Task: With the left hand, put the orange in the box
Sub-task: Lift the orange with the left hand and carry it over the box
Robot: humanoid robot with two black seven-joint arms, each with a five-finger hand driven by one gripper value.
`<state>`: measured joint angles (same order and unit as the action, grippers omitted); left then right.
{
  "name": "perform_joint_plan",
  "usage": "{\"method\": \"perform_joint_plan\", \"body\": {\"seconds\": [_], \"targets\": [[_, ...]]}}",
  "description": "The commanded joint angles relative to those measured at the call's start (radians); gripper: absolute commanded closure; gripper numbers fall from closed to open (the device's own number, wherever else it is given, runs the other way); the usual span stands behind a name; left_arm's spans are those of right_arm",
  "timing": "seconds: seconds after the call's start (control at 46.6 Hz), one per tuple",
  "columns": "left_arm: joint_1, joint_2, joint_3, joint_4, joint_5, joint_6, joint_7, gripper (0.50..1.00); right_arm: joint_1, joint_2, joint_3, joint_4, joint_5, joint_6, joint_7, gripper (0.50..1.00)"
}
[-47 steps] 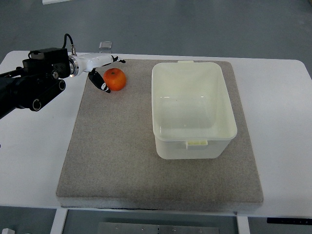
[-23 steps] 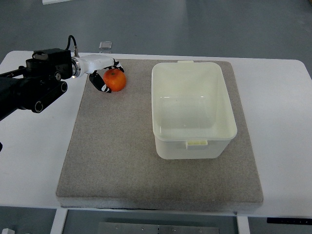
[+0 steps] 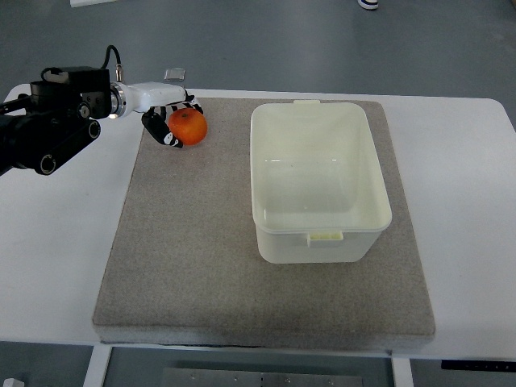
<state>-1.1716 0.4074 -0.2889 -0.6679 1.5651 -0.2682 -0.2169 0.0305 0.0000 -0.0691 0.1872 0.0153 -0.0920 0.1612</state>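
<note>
I will release the orange from my left gripper inside the cream box (image 3: 301,223), against the box's near side by the yellowish handle.
The orange (image 3: 189,126) is at the far left of the grey mat (image 3: 201,242), with my left hand (image 3: 171,121) curled around its left side and top, fingers closed on it. The black left arm comes in from the picture's left edge. The cream plastic box (image 3: 320,179) stands open and empty on the right half of the mat, a hand's width to the right of the orange. I cannot tell whether the orange still touches the mat. The right arm does not show.
The mat lies on a white table (image 3: 459,201). A small clear object (image 3: 175,74) sits at the table's far edge behind the hand. The box walls rise well above the mat.
The left hand's fingers, spread beside the orange a second ago, have closed around it. Hand and orange have shifted slightly up and away in the picture.
</note>
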Motion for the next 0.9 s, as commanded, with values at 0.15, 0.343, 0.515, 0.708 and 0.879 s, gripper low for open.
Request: {"method": "perform_joint_plan", "body": {"seconds": [0.15, 0.343, 0.515, 0.708, 0.879], "targets": [[-0.095, 0.099, -0.009, -0.131, -0.052, -0.089, -0.009, 1.0, 0.0, 0.0, 0.0, 0.0, 0.0, 0.0, 0.0, 0.568], [-0.192, 0.169, -0.009, -0.272, -0.162, -0.16, -0.012, 1.0, 0.0, 0.0, 0.0, 0.0, 0.0, 0.0, 0.0, 0.568], [-0.244, 0.175, -0.015, -0.433, -0.162, -0.192, -0.01, 1.0, 0.0, 0.0, 0.0, 0.0, 0.0, 0.0, 0.0, 0.568], [-0.283, 0.156, -0.012, -0.541, -0.152, -0.229, -0.01, 1.0, 0.0, 0.0, 0.0, 0.0, 0.0, 0.0, 0.0, 0.568], [-0.275, 0.084, 0.001, -0.559, -0.135, -0.235, -0.002, 1.0, 0.0, 0.0, 0.0, 0.0, 0.0, 0.0, 0.0, 0.568]]}}
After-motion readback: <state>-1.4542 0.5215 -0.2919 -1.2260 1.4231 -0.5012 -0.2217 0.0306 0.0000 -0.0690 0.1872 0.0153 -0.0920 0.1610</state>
